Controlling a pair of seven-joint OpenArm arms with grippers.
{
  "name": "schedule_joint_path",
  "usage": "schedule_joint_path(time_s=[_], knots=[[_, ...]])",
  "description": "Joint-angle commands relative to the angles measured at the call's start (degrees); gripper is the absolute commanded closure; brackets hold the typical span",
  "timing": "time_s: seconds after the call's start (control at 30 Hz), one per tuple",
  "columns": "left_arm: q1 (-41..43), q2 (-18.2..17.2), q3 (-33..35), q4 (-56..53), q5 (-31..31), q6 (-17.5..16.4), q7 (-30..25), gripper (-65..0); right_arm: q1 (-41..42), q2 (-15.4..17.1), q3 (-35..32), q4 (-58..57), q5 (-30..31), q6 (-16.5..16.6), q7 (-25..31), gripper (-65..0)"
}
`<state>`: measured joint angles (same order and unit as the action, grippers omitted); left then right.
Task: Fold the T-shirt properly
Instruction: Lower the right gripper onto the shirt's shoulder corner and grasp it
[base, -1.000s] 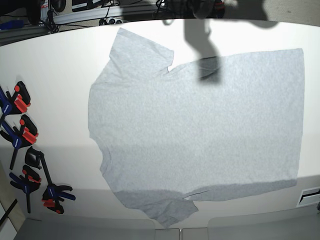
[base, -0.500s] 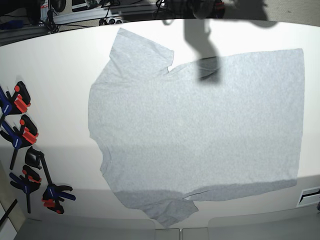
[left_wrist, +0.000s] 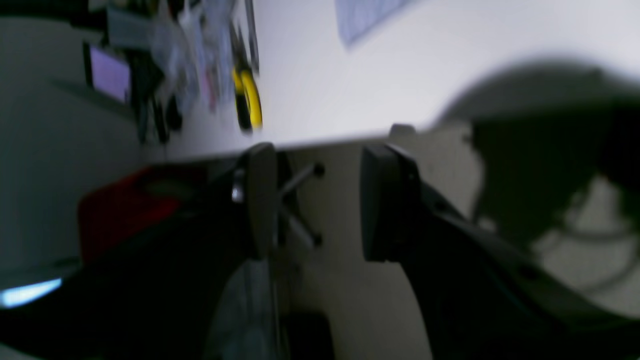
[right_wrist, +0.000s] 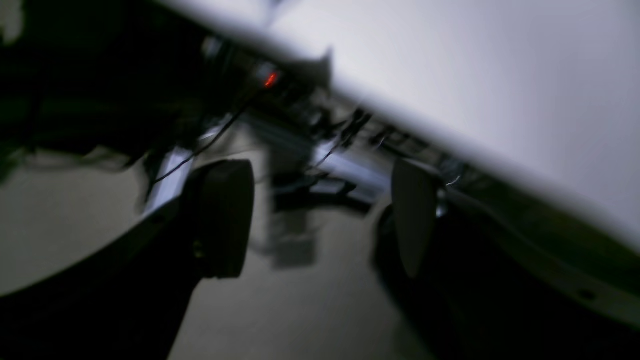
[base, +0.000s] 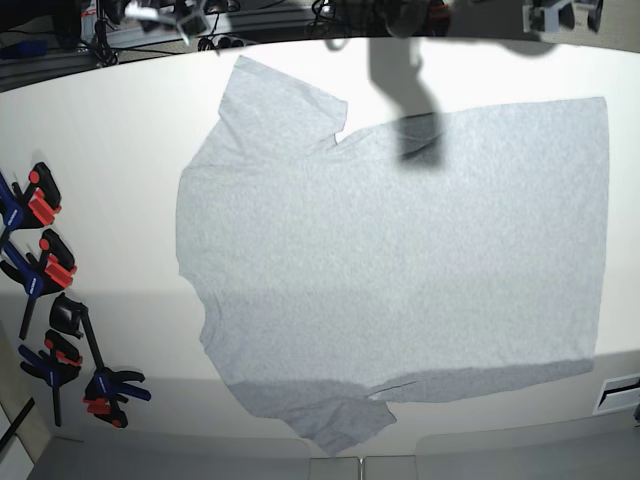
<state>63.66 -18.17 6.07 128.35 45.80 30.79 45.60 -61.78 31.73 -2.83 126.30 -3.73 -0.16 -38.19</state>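
My right gripper will next move to the near sleeve's shoulder-side corner (base: 240, 68), on the side of the T-shirt closest to my base, and close there.
The T-shirt (base: 400, 260) lies spread flat on the white table (base: 100, 140), plain grey side up, with its shoulders to the left and its hem to the right. One sleeve points to the far edge and the other to the near edge. A blurred piece of my right arm (base: 165, 15) shows at the top left edge, and a piece of my left arm (base: 560, 12) at the top right, both beyond the shirt. My left gripper (left_wrist: 322, 200) is open and empty off the table's edge. My right gripper (right_wrist: 320, 215) is open and empty too, in a blurred view.
Several red, blue and black clamps (base: 45, 280) lie along the table's left side. Cables and equipment (base: 210, 20) crowd the space behind the far edge. A yellow-and-black tool (left_wrist: 250, 100) lies near the table edge in the left wrist view. A white label (base: 620, 392) sits at the near right.
Pieces of both arms have come into the base view at its top edge, where none showed before. The T-shirt has not moved.
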Motion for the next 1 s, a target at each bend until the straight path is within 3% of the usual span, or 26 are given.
schedule_joint_path(time_s=[0.0, 0.13, 0.3, 0.5, 0.67, 0.97], knots=[[0.04, -0.96, -0.07, 0.96, 1.25, 0.42, -1.9, -25.6, 0.35, 0.35, 0.2, 1.81, -1.36, 0.13, 0.61, -40.2], [-2.6, -3.85, -0.07, 0.96, -0.2, 0.48, -7.37, -25.6, 4.59, 0.5, 0.2, 3.61, -5.44, 0.15, 0.7, -40.2], [-4.96, -7.39, -0.07, 0.96, -12.57, 0.5, -14.6, -25.6, 8.44, 2.49, 0.17, 3.61, -5.49, 2.34, 0.63, -40.2], [-7.67, -8.52, -0.07, 0.96, -14.62, 0.46, -9.99, -25.6, 11.08, 4.17, -0.09, 3.61, -5.05, 9.7, 0.87, -40.2], [-15.5, -8.52, -0.07, 0.96, -14.62, 0.46, -4.44, -25.6, 13.7, 4.13, -4.09, 3.58, -5.14, 15.58, 0.83, -40.2], [-22.16, -8.55, -0.07, 0.96, -14.62, 0.42, -3.61, -25.6, 21.11, 4.13, -16.0, -3.06, -11.34, 16.06, -1.75, -40.2]])
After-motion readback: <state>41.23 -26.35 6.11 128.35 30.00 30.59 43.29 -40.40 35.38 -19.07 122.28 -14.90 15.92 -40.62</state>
